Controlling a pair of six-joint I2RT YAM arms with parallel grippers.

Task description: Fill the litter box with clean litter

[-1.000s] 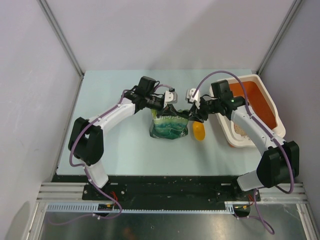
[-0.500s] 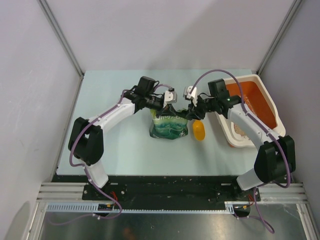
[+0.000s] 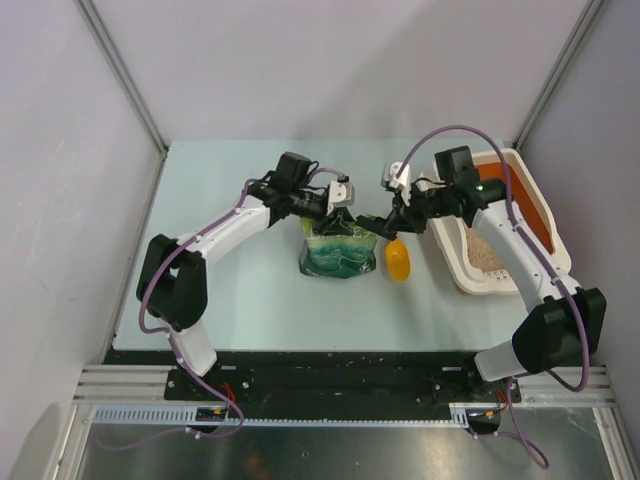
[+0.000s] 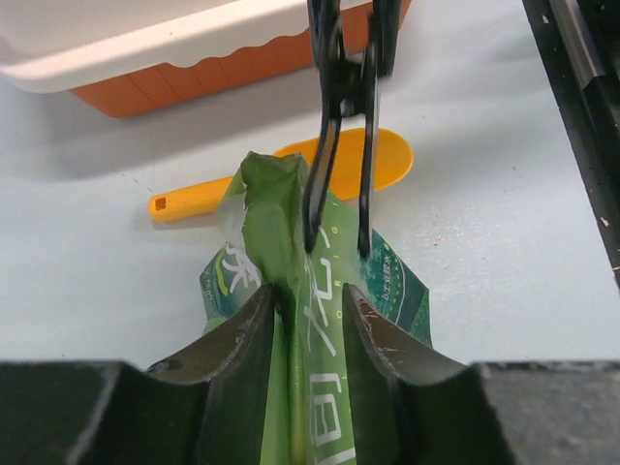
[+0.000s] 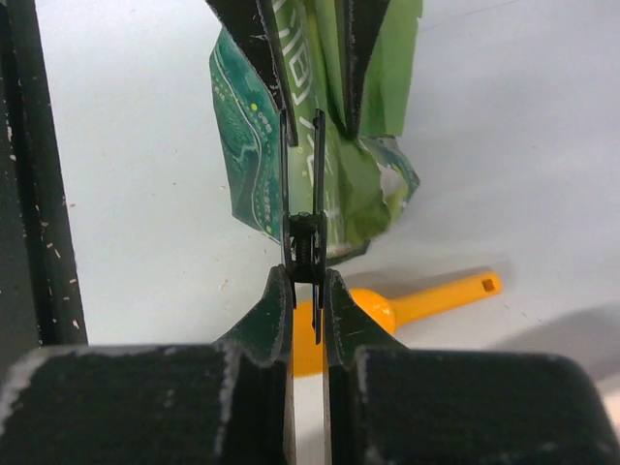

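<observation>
The green bag's loose end is standing beside the black tool's blades, so my right gripper will move right, away from the bag, while my left gripper pinches the green bag's top nearer that loose end (image 4: 281, 232).
The litter box (image 3: 540, 228), a white tray with an orange inside, stands at the right; pale beige litter (image 3: 487, 255) lies in its near end. Its rim also shows in the left wrist view (image 4: 145, 44). My left gripper (image 3: 338, 220) (image 4: 308, 295) is shut on the crumpled top of the green bag (image 3: 340, 258) (image 4: 392, 281) (image 5: 247, 165), which stands upright. My right gripper (image 3: 402, 220) (image 5: 308, 276) is shut on a thin black two-bladed tool (image 4: 325, 145) (image 5: 307, 242). The blades are slightly apart, with their tips at the bag's top.
An orange plastic scoop (image 3: 398, 262) (image 4: 291, 179) (image 5: 426, 300) lies on the pale table (image 3: 230, 290) between the bag and the litter box. Grey walls enclose the table on the left, back and right.
My right arm has swung its elbow to the right, off the litter box, so more litter shows. Its gripper and tool have drawn slightly right. The left arm and bag have not moved.
</observation>
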